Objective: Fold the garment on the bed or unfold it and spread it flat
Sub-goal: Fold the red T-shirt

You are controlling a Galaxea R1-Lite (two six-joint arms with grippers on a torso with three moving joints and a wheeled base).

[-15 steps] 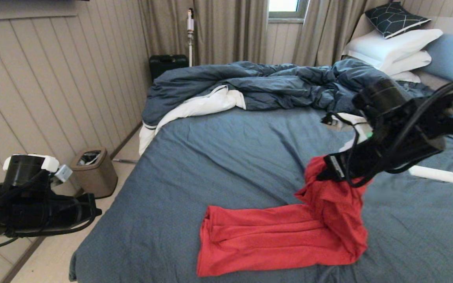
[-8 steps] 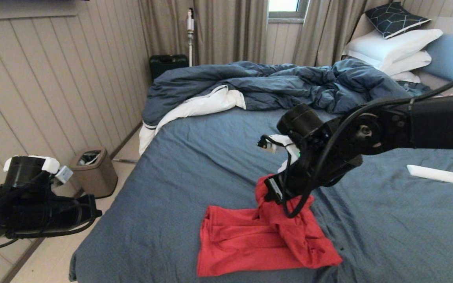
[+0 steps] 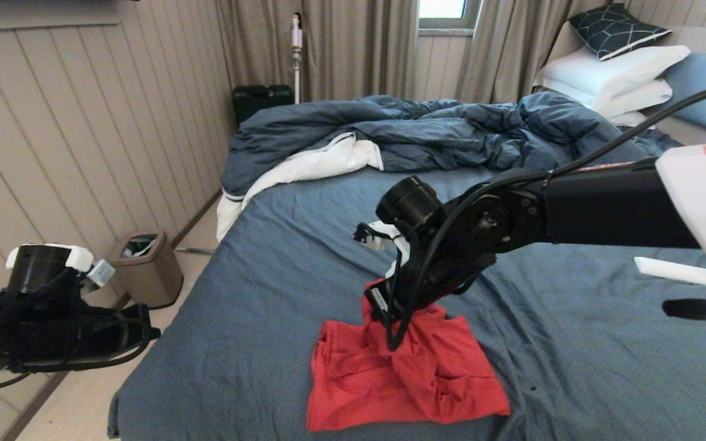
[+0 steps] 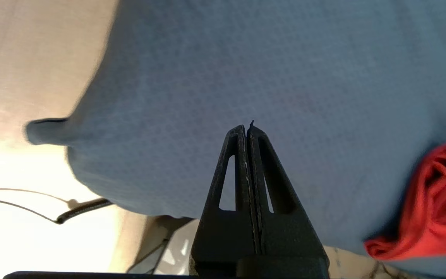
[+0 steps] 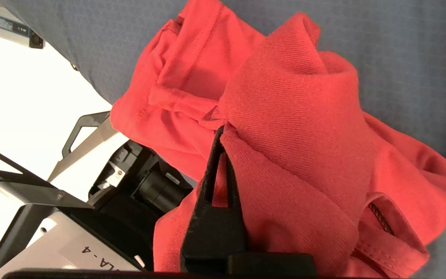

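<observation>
Next, my right gripper releases the raised red fold over the garment's side edge [image 3: 306, 359] [image 5: 164, 37] that faces the brown bin.
The red garment [image 3: 408, 376] lies bunched in a rough square on the slate-blue sheet of the bed [image 3: 304, 245], near its front edge; no print shows. My right gripper [image 3: 383, 306] hangs over the garment's far edge, shut on a raised fold of red cloth [image 5: 292, 116]. In the right wrist view one black finger [image 5: 217, 166] shows and cloth covers the other. My left gripper [image 4: 247, 130] is shut on nothing, parked off the bed's left side [image 3: 144, 332]. A corner of the garment [image 4: 436, 201] shows in the left wrist view.
A rumpled dark blue duvet [image 3: 426, 131] with white lining fills the far part of the bed. White pillows [image 3: 610, 73] are stacked at the back right. A white flat object [image 3: 678, 271] lies on the sheet at the right. A brown bin [image 3: 148, 266] stands on the floor at the left.
My right gripper has carried the garment's right end leftward over the rest, from the bed's right side to its middle. The long red strip is now a compact doubled-over heap. The left arm stayed put.
</observation>
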